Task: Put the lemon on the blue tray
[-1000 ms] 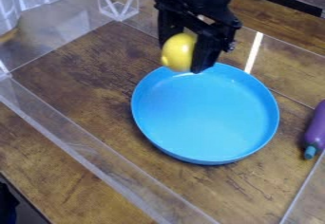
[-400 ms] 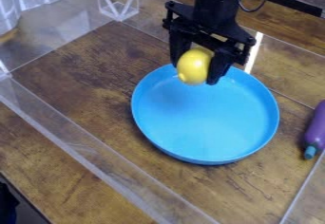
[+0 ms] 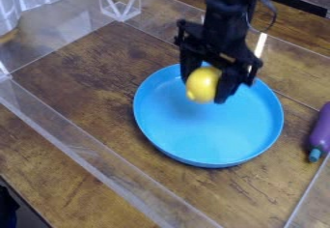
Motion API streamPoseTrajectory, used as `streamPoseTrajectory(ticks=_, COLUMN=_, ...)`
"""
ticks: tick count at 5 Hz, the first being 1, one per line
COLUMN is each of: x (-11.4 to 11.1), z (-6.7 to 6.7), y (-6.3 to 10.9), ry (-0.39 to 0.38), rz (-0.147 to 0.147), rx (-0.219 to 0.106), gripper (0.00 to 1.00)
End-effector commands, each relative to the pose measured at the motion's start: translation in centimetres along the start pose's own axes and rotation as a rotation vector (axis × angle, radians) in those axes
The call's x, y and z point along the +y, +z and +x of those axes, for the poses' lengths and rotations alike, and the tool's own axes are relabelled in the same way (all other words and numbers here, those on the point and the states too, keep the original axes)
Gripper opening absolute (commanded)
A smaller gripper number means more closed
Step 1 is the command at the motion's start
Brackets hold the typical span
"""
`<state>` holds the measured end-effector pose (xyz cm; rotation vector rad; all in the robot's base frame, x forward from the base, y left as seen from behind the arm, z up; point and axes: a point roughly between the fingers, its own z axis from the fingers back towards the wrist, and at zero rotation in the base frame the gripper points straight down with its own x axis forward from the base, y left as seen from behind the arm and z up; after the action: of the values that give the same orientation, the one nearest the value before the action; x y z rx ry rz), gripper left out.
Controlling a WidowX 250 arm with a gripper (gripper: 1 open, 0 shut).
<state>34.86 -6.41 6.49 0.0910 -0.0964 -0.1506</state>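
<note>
Next, my gripper lets go of the lemon on the blue tray (image 3: 229,102), at a spot just past the tray's middle, on the purple object's side.
The bright yellow lemon (image 3: 202,83) sits between the two black fingers of my gripper (image 3: 206,85), which is shut on it and points straight down. It hangs over the upper middle of the blue tray (image 3: 180,140), a large round shallow dish with a raised rim on the wooden table. Whether the fruit touches the dish floor cannot be told from this angle. The arm rises behind the gripper and hides part of the tray's far rim.
A purple elongated object (image 3: 318,130) lies at the right edge, just outside the tray. Clear plastic walls (image 3: 77,140) run along the left and front of the wooden table (image 3: 77,72). A transparent holder (image 3: 123,0) stands at the back left.
The gripper has carried the lemon rightward and down, from above the tray's far-left rim to low over its inner area. The grip has stayed the same.
</note>
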Motion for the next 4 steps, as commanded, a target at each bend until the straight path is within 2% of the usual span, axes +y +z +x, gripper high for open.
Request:
streamPoseTrajectory(ticks=1, x=-1.5, z=0.3, y=-0.1, ry=-0.08, rz=-0.011, rx=-0.052, gripper=0.0)
streamPoseTrajectory(ticks=2, x=-2.1, z=0.4, y=-1.5, ry=-0.132, rz=-0.017, rx=-0.059, gripper=0.0)
streamPoseTrajectory(ticks=4, x=-1.2, z=1.9, y=-1.2, ry=-0.216, rz=-0.036, rx=-0.097, gripper=0.0)
